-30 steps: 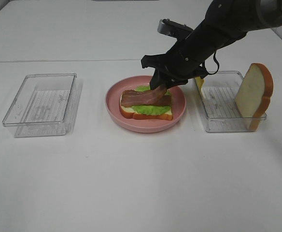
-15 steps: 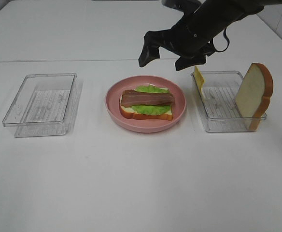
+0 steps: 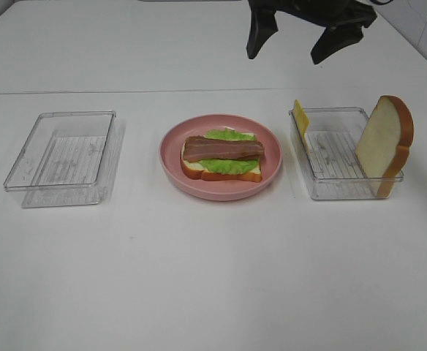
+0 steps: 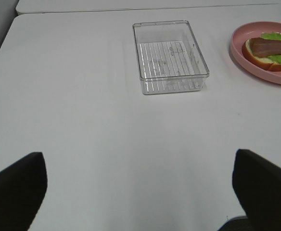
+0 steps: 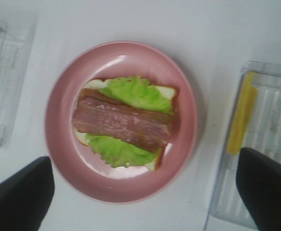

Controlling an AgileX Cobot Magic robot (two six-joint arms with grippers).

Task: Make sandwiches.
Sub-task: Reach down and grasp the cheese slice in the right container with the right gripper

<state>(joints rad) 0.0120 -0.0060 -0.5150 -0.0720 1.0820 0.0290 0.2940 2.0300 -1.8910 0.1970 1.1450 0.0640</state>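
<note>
My right gripper is to close on the top end (image 3: 298, 107) (image 5: 248, 78) of the yellow cheese slice in the clear tray with the upright bread slice.
The sandwich stack (image 3: 222, 156) lies on the round pink plate (image 3: 171, 157): one bread slice, green lettuce (image 5: 131, 91) and a brown bacon strip (image 5: 123, 122) on top. A second bread slice (image 3: 385, 142) stands upright in the right clear tray (image 3: 345, 186), and a yellow cheese slice (image 3: 300, 117) leans at that tray's left end. My right gripper (image 3: 295, 36) hangs high above and behind the plate, open and empty; its wrist view looks straight down on the stack. My left gripper (image 4: 140, 192) is open over bare table, far from the stack (image 4: 273, 48).
An empty clear tray (image 3: 61, 157) sits to the left of the plate, also seen from the left wrist as the tray (image 4: 172, 84). The white table stretches wide in front of the plate and trays.
My right gripper let go of the bacon strip on the lettuce, opened, and rose up and back away from the plate. The bacon now rests flat on the stack.
</note>
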